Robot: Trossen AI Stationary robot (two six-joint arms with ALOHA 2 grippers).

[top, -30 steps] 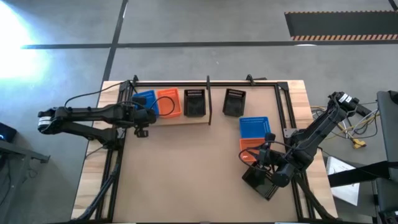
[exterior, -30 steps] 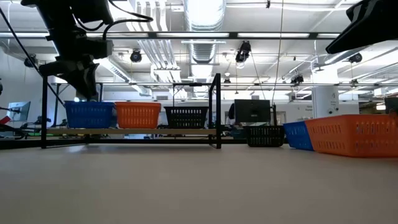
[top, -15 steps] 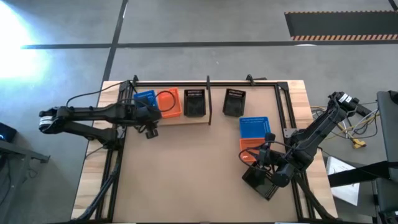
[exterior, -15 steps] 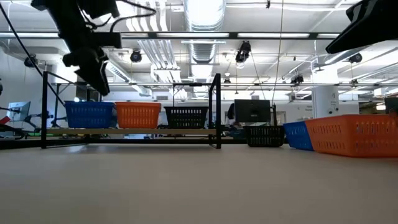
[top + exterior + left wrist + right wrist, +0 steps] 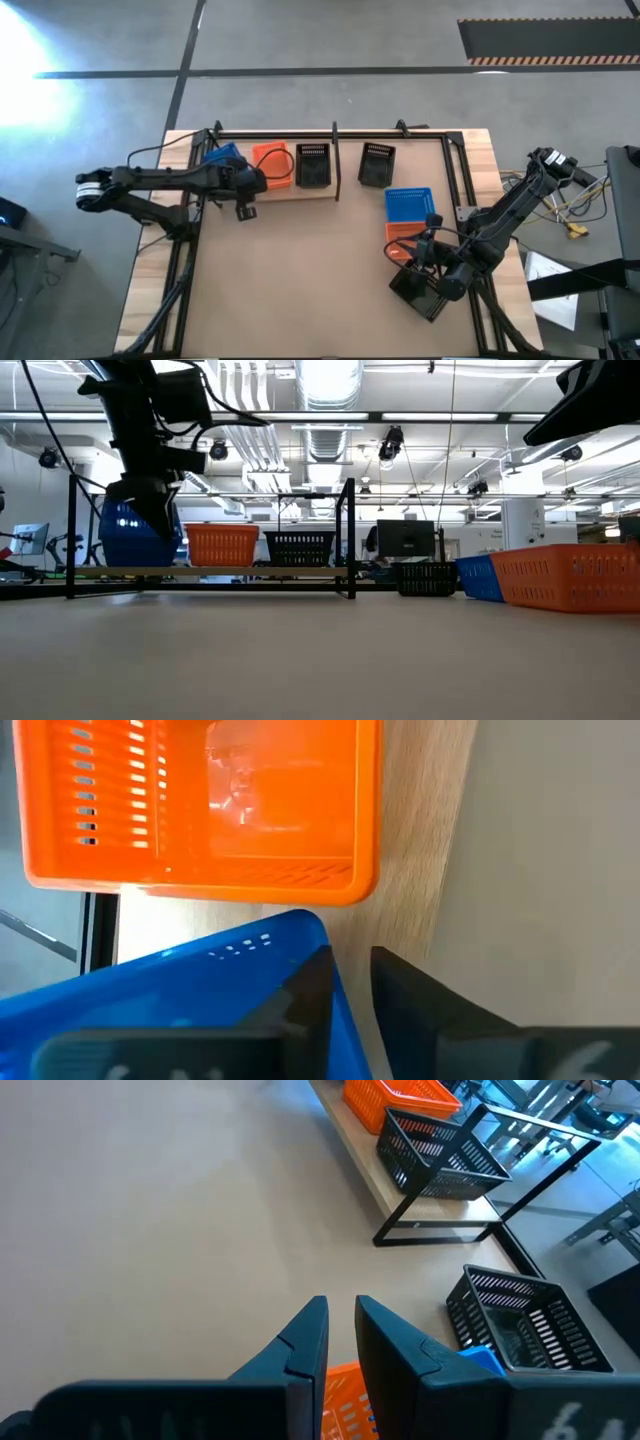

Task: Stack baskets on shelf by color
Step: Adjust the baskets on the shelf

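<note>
The blue basket is tipped and slanted on the shelf next to the orange basket, so next my left gripper opens to let it settle flat, then takes hold again of the blue basket's corner [image 5: 308, 926].
On the pale shelf [image 5: 300, 191] at the far left stand an orange basket [image 5: 272, 162] and a black basket [image 5: 313, 165]. A blue basket [image 5: 220, 160] sits tipped at the shelf's left end, with my left gripper [image 5: 350, 955] open against it. A second black basket [image 5: 376, 163] stands on the table right of the shelf. Near the right edge lie a blue basket [image 5: 408, 203] and an orange basket [image 5: 398, 238]. My right gripper [image 5: 340, 1302] is over that orange one, part open. My left gripper is open at the blue basket's wall [image 5: 338, 1012] close to a corner, one finger [image 5: 305, 995] inside and one outside, coming slanting down from above. The basket is tilted [image 5: 135, 535], one side raised off the shelf. My right gripper has nothing between its two fingers, which are well above the orange basket. The fingers slant down toward the shelf. The basket [image 5: 565, 575] rests on the table.
Thin black rods frame the shelf, with an upright [image 5: 350, 535] at its right end. Black rails run along the table's left and right sides [image 5: 462, 170]. The brown tabletop [image 5: 300, 270] between both arms is bare.
My left gripper has gone down and a little toward the table's right and has pushed against the blue basket. The basket, level on the shelf before, has turned and tipped, with one side raised.
</note>
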